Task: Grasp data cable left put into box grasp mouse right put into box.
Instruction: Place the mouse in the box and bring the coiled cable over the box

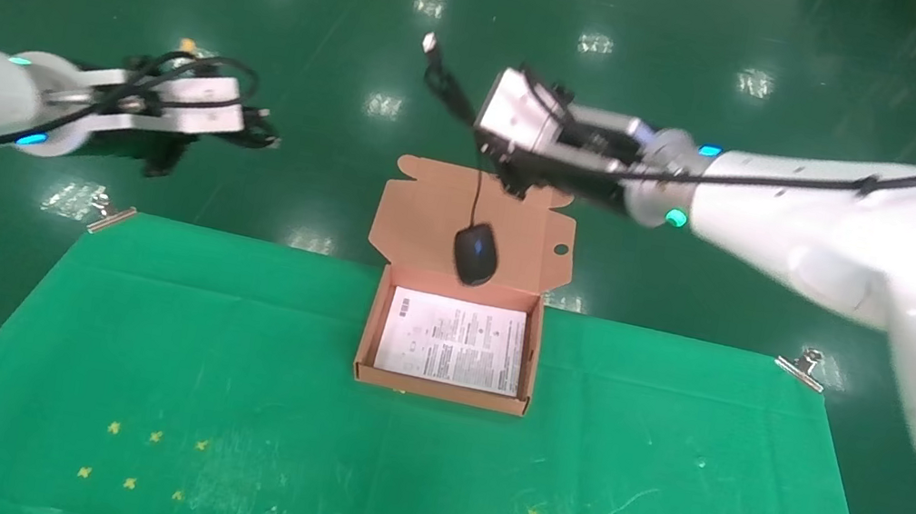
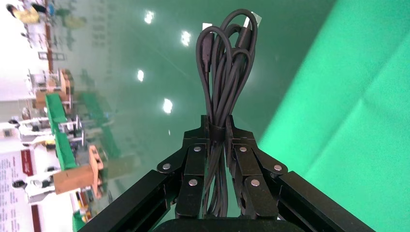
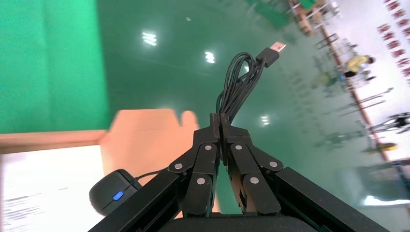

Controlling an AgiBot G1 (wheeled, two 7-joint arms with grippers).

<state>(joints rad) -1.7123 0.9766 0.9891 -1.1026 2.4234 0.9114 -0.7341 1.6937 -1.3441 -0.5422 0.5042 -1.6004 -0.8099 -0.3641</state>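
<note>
Next, I set the mouse down with my right gripper on the white sheet (image 1: 427, 357) (image 3: 31, 197) by the near side of the box.
The box (image 1: 441, 390) sits open at the far middle of the table, white sheet inside, flap lid (image 1: 428, 215) standing behind. My left gripper (image 1: 261, 138) is out past the table's far left edge. It is shut on the data cable (image 2: 225, 63), a black bundle sticking out beyond the gripper (image 2: 217, 126). My right gripper (image 1: 467, 111) is high behind the box, shut (image 3: 220, 121) on the mouse's coiled cord (image 3: 239, 82), whose USB plug (image 1: 429, 42) points up. The mouse (image 1: 476, 253) hangs by its cord in front of the lid, above the box's far edge; it also shows in the right wrist view (image 3: 113, 192).
A green cloth (image 1: 214, 402) covers the table, held by metal clips at the far corners (image 1: 111, 216) (image 1: 804, 367). Small yellow cross marks (image 1: 128, 481) lie near the front edge. Glossy green floor lies beyond the table.
</note>
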